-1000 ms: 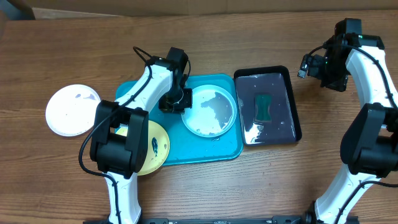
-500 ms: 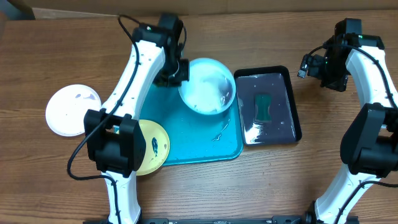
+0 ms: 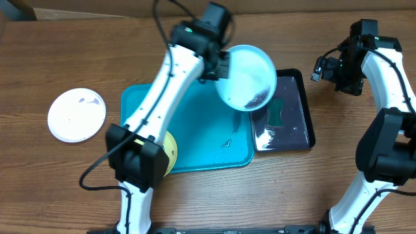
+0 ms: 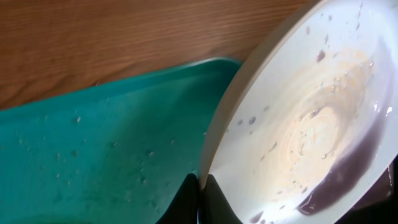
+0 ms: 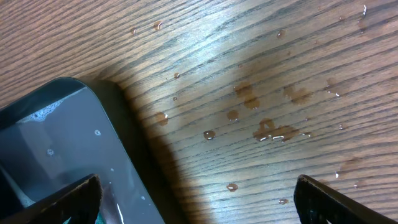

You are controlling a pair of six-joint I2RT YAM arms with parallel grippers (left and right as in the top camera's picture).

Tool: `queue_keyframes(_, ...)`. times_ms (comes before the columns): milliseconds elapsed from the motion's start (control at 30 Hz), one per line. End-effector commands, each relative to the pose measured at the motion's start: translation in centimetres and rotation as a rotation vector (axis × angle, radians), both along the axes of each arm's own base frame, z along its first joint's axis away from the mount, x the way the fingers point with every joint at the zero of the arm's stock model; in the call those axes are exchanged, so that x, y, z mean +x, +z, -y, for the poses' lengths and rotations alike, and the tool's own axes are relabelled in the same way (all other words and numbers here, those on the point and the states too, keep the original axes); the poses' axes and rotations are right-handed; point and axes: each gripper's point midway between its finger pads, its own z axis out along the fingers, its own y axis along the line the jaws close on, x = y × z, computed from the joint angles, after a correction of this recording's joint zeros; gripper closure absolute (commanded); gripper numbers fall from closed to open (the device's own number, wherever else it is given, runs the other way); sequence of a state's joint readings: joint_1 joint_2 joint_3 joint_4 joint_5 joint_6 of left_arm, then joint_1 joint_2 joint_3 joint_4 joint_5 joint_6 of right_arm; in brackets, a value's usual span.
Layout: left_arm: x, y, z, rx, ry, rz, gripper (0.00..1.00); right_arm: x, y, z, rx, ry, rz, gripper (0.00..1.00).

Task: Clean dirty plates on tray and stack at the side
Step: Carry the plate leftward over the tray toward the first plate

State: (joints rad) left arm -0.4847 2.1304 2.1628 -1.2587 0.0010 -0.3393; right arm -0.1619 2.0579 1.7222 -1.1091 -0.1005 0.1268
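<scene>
I should release the pale blue plate with my left gripper on top of the white plate [image 3: 77,114] beside the turquoise tray.
My left gripper [image 3: 220,68] is shut on the rim of the pale blue plate [image 3: 247,77] and holds it tilted in the air over the right edge of the turquoise tray [image 3: 195,140] and the left edge of the black tray. Dark blue liquid pools at its lower edge, seen in the left wrist view [image 4: 317,124] with my jaws [image 4: 200,190] pinching its rim. The white plate [image 3: 77,114] lies on the table at left. The yellow plate [image 3: 168,151] is mostly hidden under my left arm. My right gripper [image 5: 199,199] is open and empty above the table.
A black tray [image 3: 296,110] with water and a green sponge [image 3: 275,112] sits right of the turquoise tray; its corner shows in the right wrist view [image 5: 56,143]. Water drops lie on the wood [image 5: 267,127]. A puddle [image 3: 229,138] lies on the turquoise tray.
My left gripper has lifted the pale blue plate off the turquoise tray and carried it right and back, tilting it toward the black tray. The right arm has not moved.
</scene>
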Motion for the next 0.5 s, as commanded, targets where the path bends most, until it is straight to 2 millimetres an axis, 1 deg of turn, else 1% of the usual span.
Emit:
queue_keyframes(0,-0.1,1.4,2.6,0.083,-0.010,0.125,0.96,0.5,1.2,0.1,-0.005,-0.005,0.036,0.00)
queue_keyframes(100,-0.5,2.1,3.4,0.204,-0.002,0.222,0.96,0.5,1.2,0.1,-0.005,-0.005,0.036,0.00)
queue_keyframes(233,-1.4,3.9,4.4,0.391,-0.009,0.379,0.96,0.5,1.2,0.1,-0.005,-0.005,0.036,0.00)
queue_keyframes(367,-3.2,6.5,6.3,0.533,-0.012,0.551,0.96,0.5,1.2,0.1,-0.005,-0.005,0.036,0.00)
queue_keyframes(400,-4.2,7.7,7.2,0.581,-0.017,0.624,0.96,0.5,1.2,0.1,-0.005,-0.005,0.036,0.00)
queue_keyframes(467,-5.4,9.1,8.2,0.635,-0.022,0.709,0.96,0.5,1.2,0.1,-0.005,-0.005,0.036,0.00)
